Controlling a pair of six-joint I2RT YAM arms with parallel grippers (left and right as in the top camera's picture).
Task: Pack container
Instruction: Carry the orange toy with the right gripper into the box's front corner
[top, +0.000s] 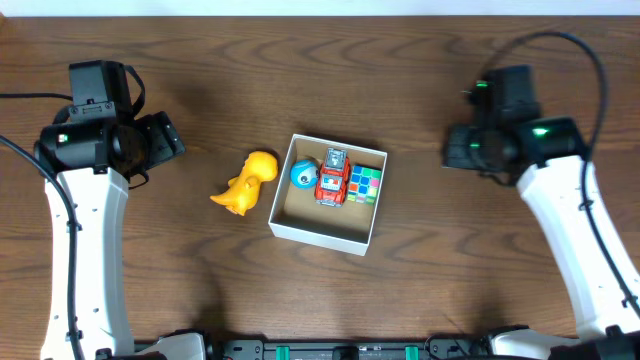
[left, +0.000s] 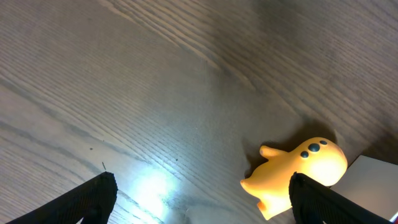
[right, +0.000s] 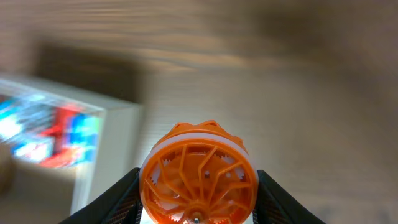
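Note:
The robot's right gripper should release the orange and white wheel toy inside the container (top: 351, 229) (right: 57, 188), in front of the colour cube.
The container (top: 300, 228), a white-walled square box with a tan inside, sits mid-table. It holds a blue ball (top: 303, 175), a red toy truck (top: 332, 178) and a colour cube (top: 365, 182). A yellow toy figure (top: 246, 183) lies on the table just left of it, also in the left wrist view (left: 297, 171). My left gripper (left: 199, 205) is open and empty, above the table left of the figure. My right gripper (right: 198, 199) is shut on an orange and white wheel toy (right: 198, 176), held above the table right of the container (right: 106, 143).
The dark wooden table (top: 450, 260) runs all round the container. Both white arms (top: 80, 250) reach in from the front corners, the right arm (top: 580, 240) on the other side.

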